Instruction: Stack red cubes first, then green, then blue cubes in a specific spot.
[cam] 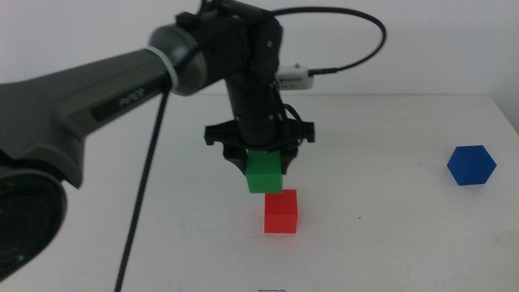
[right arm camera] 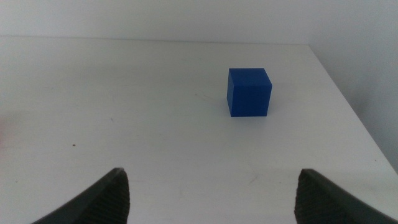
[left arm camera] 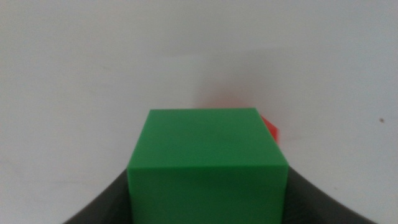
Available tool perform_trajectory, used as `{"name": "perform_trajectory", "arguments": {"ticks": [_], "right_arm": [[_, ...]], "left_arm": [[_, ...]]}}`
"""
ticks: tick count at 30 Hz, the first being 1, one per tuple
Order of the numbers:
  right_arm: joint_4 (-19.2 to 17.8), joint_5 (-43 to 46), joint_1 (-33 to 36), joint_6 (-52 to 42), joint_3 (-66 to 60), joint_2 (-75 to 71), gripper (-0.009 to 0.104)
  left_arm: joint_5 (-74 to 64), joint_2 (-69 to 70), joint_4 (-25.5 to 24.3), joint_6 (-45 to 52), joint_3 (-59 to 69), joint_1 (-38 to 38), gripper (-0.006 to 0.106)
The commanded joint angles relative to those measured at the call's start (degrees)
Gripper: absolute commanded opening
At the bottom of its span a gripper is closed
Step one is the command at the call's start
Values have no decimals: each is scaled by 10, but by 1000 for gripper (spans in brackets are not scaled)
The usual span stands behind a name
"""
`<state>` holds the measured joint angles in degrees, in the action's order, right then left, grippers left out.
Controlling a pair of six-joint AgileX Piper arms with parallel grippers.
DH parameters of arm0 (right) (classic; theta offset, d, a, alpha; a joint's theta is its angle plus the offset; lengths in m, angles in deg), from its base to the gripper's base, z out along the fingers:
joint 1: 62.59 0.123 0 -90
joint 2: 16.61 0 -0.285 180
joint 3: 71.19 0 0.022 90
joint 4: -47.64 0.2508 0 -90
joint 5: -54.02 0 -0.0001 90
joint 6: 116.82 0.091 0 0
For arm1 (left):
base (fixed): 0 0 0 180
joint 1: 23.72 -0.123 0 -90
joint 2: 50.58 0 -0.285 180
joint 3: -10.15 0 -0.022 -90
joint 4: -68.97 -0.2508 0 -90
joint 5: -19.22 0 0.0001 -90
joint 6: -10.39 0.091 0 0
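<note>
Next, my left gripper sets the green cube down squarely on top of the red cube (cam: 281, 201) and then lets go of it there.
The red cube (cam: 281, 212) rests on the white table near the middle front. Just above and slightly behind it hangs the green cube (cam: 263, 173), with my left gripper (cam: 261, 162) shut on it; the cube is clear of the red one. In the left wrist view the green cube (left arm camera: 207, 163) fills the space between the jaws and only a sliver of the red cube (left arm camera: 270, 127) shows past it. The blue cube (cam: 471, 165) sits alone at the right of the table. My right gripper (right arm camera: 211, 199) is open, well back from the blue cube (right arm camera: 249, 92), and out of the middle view.
The left arm and its black cable (cam: 142, 203) cross the left half of the middle view. The table's right edge (cam: 507, 122) runs close to the blue cube, and its far edge (right arm camera: 155, 40) lies behind.
</note>
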<state>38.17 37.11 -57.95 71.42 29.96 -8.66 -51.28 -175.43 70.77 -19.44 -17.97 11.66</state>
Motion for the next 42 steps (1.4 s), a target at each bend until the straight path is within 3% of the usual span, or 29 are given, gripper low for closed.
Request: {"name": "perform_trajectory", "arguments": {"ticks": [1,19,36,37,42], "right_arm": [[-7,41,-4,-4,10,6,68],[-7,41,-4,-4,10,6,68],[-7,41,-4,-4,10,6,68],[-7,41,-4,-4,10,6,68],[-7,41,-4,-4,10,6,68]], "left_arm": [[-52,30,3,-19,-22,17,28],[-45,-6,44,-16,-31,29,28],[-51,-9,38,-22,-24,29,28],[-50,-9,37,-11,-24,29,49],[-50,-9,38,9,-24,29,75]]}}
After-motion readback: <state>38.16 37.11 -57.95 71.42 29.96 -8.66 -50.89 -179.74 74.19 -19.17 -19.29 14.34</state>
